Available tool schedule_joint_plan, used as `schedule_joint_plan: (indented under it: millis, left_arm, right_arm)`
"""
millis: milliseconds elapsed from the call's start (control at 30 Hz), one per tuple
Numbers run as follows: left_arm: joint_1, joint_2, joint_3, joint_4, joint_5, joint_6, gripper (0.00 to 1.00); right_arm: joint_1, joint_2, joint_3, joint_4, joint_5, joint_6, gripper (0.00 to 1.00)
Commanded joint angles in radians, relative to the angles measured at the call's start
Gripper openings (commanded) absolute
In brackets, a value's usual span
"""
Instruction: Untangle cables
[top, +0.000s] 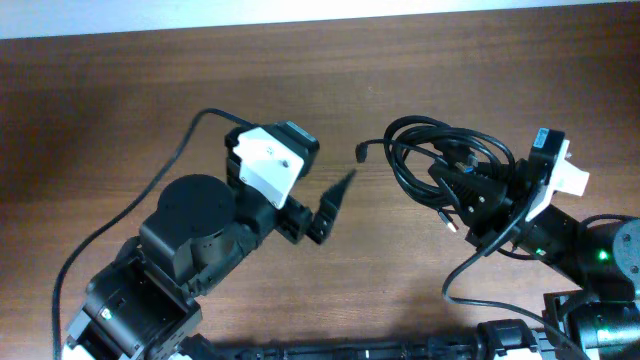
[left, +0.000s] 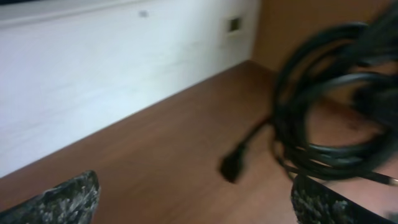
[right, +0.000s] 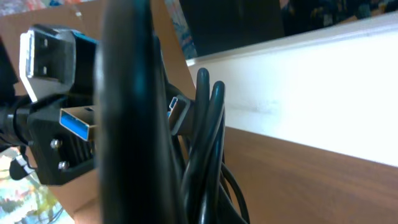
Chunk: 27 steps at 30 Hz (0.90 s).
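My left gripper is to take hold next of the cables by the bundle's outer loops (top: 396, 163) (left: 285, 118), on the bundle's side away from my right gripper.
The cables (top: 435, 160) are a bundle of black loops at the right of the brown table. One loose end with a black plug (top: 362, 152) points left. My right gripper (top: 465, 200) reaches into the bundle's near side and looks shut on it. In the right wrist view the cables (right: 130, 124) stand up the middle of the frame and hide the fingers, and USB plugs (right: 37, 59) stick out on the left. My left gripper (top: 322, 212) is open and empty, just left of the plug. In the left wrist view the plug (left: 231, 167) and the loops (left: 323, 124) lie ahead of the open fingers (left: 205, 202).
A thicker black wire (top: 150, 195) from the left arm curves over the table at the left. A white wall (left: 112, 74) runs along the table's far edge (top: 320, 25). The arm bases (top: 180, 250) fill the near side.
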Motion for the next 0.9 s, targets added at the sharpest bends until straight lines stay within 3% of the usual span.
schedule_joint_plan:
  millis: [0, 200, 867]
  left_arm:
    - [0.003, 0.018, 0.016, 0.0, 0.22, -0.017, 0.98]
    - [0.003, 0.026, 0.016, 0.019, 0.235, 0.045, 0.99]
    - [0.003, 0.093, 0.016, 0.044, 0.288, 0.019, 0.99]
  right_arm:
    - [-0.005, -0.005, 0.007, 0.084, -0.052, 0.005, 0.04]
    - [-0.005, -0.005, 0.007, 0.217, -0.272, 0.004, 0.04]
    - [-0.005, -0.005, 0.007, 0.261, -0.253, 0.032, 0.04]
